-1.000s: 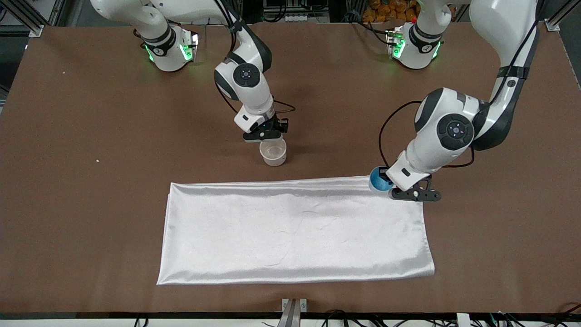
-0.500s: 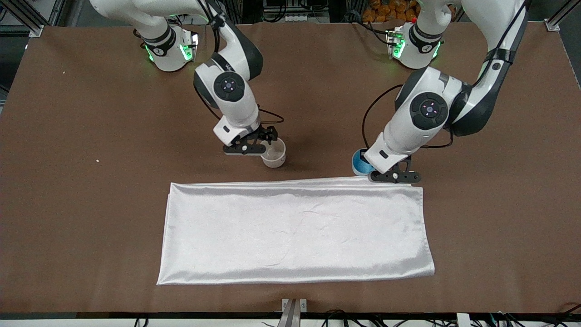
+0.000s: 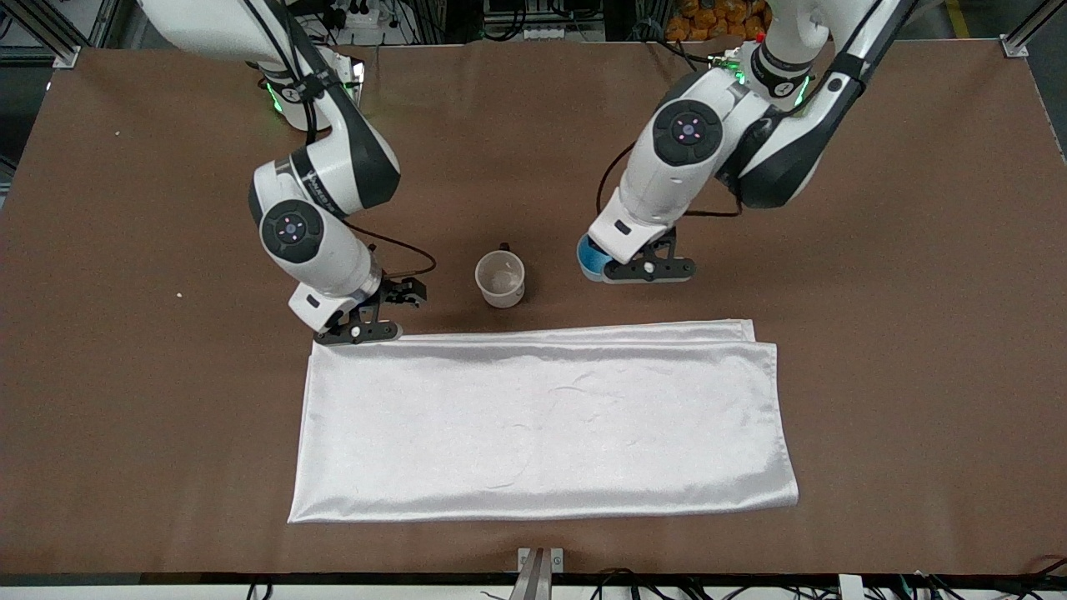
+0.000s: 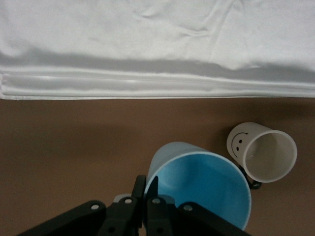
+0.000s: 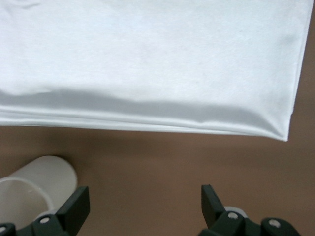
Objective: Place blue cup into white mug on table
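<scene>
My left gripper is going to let go of the blue cup inside the opening of the white mug (image 3: 500, 276) (image 4: 269, 157), near the folded white cloth.
The white mug (image 3: 500, 279) stands upright on the brown table (image 3: 167, 400), just farther from the front camera than the white cloth. Its black handle points toward the robots' bases. In the left wrist view (image 4: 263, 150) it shows a smiley face. My left gripper (image 3: 621, 268) is shut on the rim of the blue cup (image 3: 590, 257). It holds the cup over the table beside the mug, toward the left arm's end; its fingers (image 4: 141, 189) pinch the cup (image 4: 202, 182) wall. My right gripper (image 3: 379, 312) is open and empty over the table beside the mug (image 5: 34, 189).
A large white satin cloth (image 3: 542, 417) lies folded on the table nearer the front camera than the mug. Its edge also shows in the left wrist view (image 4: 147, 83) and the right wrist view (image 5: 147, 64).
My left gripper has carried the blue cup from the cloth's corner toward the mug. My right gripper has left the mug and moved toward the right arm's end, to the cloth's corner.
</scene>
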### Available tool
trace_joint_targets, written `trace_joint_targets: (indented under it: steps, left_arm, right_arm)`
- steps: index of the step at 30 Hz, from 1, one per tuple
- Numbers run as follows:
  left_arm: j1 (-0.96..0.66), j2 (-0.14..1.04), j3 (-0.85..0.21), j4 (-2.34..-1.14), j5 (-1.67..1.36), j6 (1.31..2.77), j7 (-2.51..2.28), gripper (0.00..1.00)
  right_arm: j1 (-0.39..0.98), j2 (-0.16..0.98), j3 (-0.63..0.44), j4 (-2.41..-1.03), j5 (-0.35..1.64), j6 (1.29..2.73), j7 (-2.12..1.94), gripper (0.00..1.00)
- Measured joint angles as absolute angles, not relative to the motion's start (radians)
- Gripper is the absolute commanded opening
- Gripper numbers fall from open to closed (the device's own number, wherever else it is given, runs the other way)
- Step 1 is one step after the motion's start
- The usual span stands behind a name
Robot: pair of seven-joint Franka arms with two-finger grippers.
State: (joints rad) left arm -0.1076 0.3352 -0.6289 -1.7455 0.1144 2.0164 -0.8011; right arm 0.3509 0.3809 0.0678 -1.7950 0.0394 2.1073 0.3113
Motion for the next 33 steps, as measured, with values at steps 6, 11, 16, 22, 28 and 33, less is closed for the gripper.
trace_joint_targets:
  steps: [6,11,16,22,28,33]
  left_arm:
    - [-0.182,0.354,-0.63,-1.718,0.114,2.022,-0.895,0.0]
    - [-0.223,0.39,-0.629,-1.691,0.117,2.056,-0.943,0.0]
    - [-0.259,0.441,-0.628,-1.677,0.175,2.116,-1.009,0.0]
    - [-0.32,0.53,-0.625,-1.645,0.268,2.169,-1.123,0.0]
    - [-0.4,0.602,-0.583,-1.59,0.304,2.175,-1.185,0.0]
    - [-0.48,0.616,-0.503,-1.567,0.304,2.175,-1.188,0.0]
  right_arm:
    - [0.245,0.422,0.067,-1.795,0.039,2.128,0.155,1.0]
    - [0.154,0.432,0.067,-1.794,0.04,2.13,0.048,1.0]
    - [0.105,0.426,0.068,-1.789,0.04,2.129,0.026,1.0]
    - [0.089,0.373,0.068,-1.79,0.04,2.116,0.026,1.0]
    - [0.077,0.246,0.068,-1.843,0.038,2.097,0.028,1.0]
    - [0.046,0.112,0.068,-1.916,0.026,2.082,0.027,1.0]
